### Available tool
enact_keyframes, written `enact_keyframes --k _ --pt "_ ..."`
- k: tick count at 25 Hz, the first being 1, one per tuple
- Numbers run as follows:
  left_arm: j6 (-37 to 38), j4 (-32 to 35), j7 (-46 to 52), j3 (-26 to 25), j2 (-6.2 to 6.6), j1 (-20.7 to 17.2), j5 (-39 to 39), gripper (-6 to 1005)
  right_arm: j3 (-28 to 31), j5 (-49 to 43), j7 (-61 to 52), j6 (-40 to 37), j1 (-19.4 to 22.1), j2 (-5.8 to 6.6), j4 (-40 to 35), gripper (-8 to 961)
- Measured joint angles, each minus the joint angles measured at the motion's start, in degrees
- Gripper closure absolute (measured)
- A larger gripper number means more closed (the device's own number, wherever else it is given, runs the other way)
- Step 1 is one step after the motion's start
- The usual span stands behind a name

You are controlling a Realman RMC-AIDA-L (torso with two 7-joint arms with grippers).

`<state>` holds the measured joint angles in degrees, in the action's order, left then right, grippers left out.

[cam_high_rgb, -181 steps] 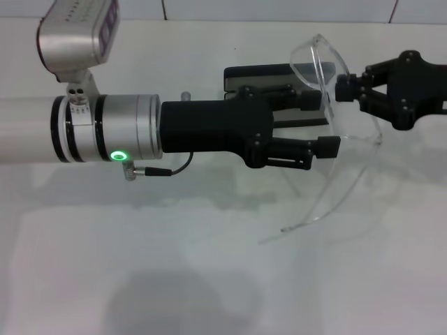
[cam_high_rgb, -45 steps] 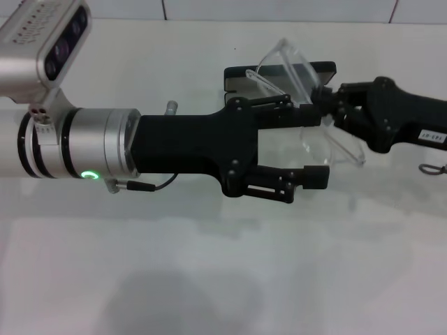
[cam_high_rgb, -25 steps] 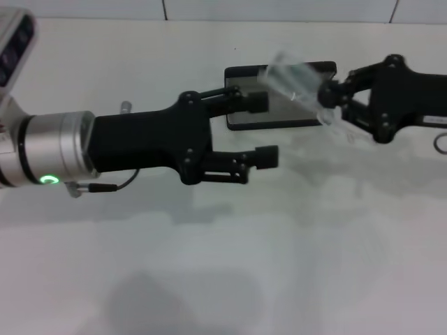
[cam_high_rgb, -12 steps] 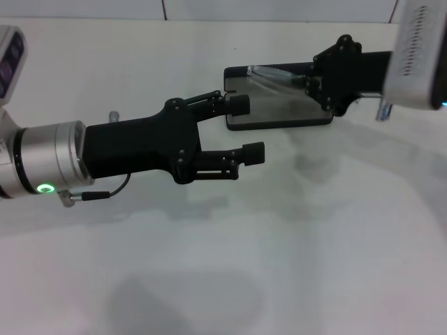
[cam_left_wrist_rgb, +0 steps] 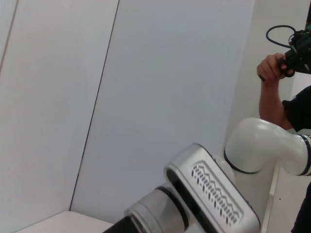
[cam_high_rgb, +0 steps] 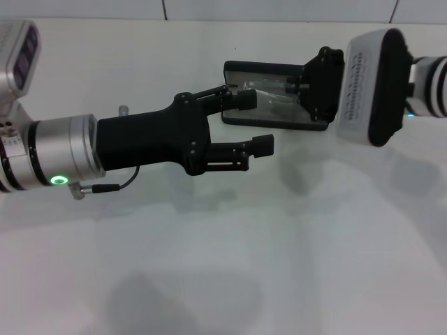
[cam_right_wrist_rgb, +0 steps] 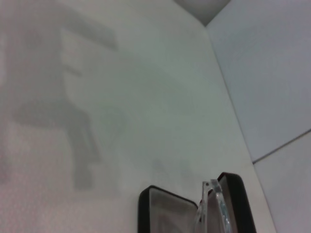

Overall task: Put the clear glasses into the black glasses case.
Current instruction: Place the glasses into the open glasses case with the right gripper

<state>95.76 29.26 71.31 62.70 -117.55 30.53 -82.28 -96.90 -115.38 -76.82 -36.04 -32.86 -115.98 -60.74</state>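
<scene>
Next, my right gripper sets the clear glasses down on the grey lining in the black glasses case's near half [cam_high_rgb: 276,109].
The black glasses case [cam_high_rgb: 237,115] lies open on the white table, grey lining up; the right wrist view shows it too [cam_right_wrist_rgb: 163,208]. The clear glasses [cam_high_rgb: 269,93] are held folded just over the open case, and their transparent edge [cam_right_wrist_rgb: 212,206] rises just in front of the right wrist camera. My right gripper [cam_high_rgb: 302,88] reaches over the case from the right, shut on the glasses. My left gripper [cam_high_rgb: 253,122] hovers open at the case's left end, its upper fingertip [cam_high_rgb: 244,100] over the case rim and its lower one off the case, with nothing between them.
The white table [cam_high_rgb: 209,265] stretches bare toward me. A tiled wall runs behind the case. The left wrist view faces the wall, the right arm's wrist housing [cam_left_wrist_rgb: 214,194] and a person's hand [cam_left_wrist_rgb: 272,68] holding a controller.
The right gripper swung left and down, bringing the glasses over the open case, and its wrist turned. The left gripper first drew back left, then edged right toward the case's left end.
</scene>
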Motion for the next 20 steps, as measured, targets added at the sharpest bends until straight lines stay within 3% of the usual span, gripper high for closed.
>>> enact_keyframes --k 20 --pt "-1.6 -0.7 0.1 0.1 -1.17 1.6 -0.6 125 -15.3 2.3 -0.4 22.9 0.1 -0.21 5.1 834"
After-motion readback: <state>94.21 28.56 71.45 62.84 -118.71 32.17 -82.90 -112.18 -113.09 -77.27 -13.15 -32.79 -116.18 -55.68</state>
